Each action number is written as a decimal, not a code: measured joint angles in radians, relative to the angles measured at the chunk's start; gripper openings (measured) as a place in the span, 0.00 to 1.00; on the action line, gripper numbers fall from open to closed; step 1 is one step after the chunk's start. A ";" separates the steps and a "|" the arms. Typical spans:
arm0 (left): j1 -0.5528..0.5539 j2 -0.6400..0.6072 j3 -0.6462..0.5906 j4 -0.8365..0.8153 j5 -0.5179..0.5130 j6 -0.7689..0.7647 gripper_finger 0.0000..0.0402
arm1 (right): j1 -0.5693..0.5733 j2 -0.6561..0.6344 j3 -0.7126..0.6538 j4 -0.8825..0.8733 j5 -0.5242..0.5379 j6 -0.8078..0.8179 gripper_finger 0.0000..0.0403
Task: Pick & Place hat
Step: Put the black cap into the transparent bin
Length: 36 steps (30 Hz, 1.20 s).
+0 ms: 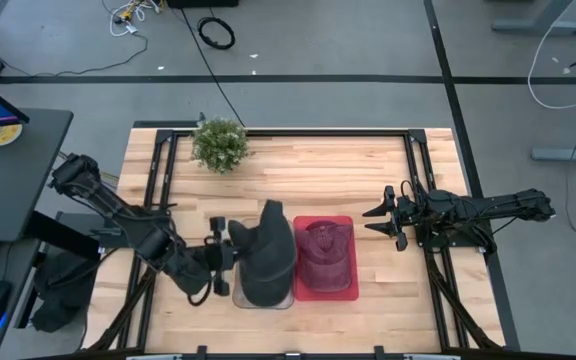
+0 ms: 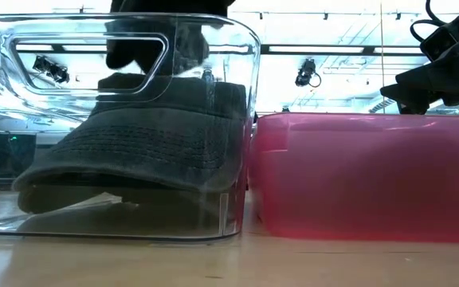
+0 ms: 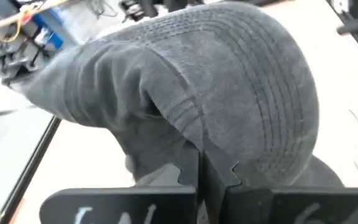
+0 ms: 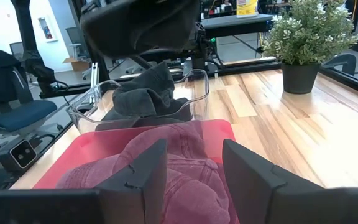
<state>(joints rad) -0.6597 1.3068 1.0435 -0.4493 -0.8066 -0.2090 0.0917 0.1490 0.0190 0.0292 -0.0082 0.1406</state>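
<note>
My left gripper is going to release the dark grey cap in the clear plastic bin (image 1: pixel 270 274), the one that sits beside the red bin.
A dark grey cap (image 1: pixel 266 250) sits in a clear plastic bin (image 1: pixel 258 298) near the table's front middle. In the low view its stitched brim (image 2: pixel 126 151) lies low inside the bin (image 2: pixel 237 119). Just to the right stands a red bin (image 1: pixel 348 290) with a red cap (image 1: pixel 320 245) inside it. My left gripper (image 1: pixel 232 256) is at the grey cap's left side and is shut on it. My right gripper (image 1: pixel 376 216) hovers open to the right of the red bin. In the right wrist view its fingers frame the red cap (image 4: pixel 179 155) from a distance. My left gripper (image 3: pixel 207 177) pinches a fold of the grey cap's cloth (image 3: pixel 191 140), where the crown meets the stitched brim (image 3: pixel 272 93), between its two shut fingers. It comes from the table's left, slanting down. The cap bulges up past the fingers while its lower part stays inside the clear bin.
A small potted plant (image 1: pixel 220 145) stands at the table's far left. Black frame rails (image 1: pixel 418 170) run along the table's edges. Bare wood lies between the plant and the right arm, and in front of the bins (image 2: pixel 229 263).
</note>
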 joint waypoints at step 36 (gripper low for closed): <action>0.132 0.275 0.007 -0.018 0.570 -0.154 0.01 | 0.000 0.000 0.000 0.000 0.000 0.000 0.40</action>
<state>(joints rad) -0.5278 1.5814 1.0503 -0.4670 -0.2366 -0.3634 0.0914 0.1490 0.0192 0.0292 -0.0079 0.1406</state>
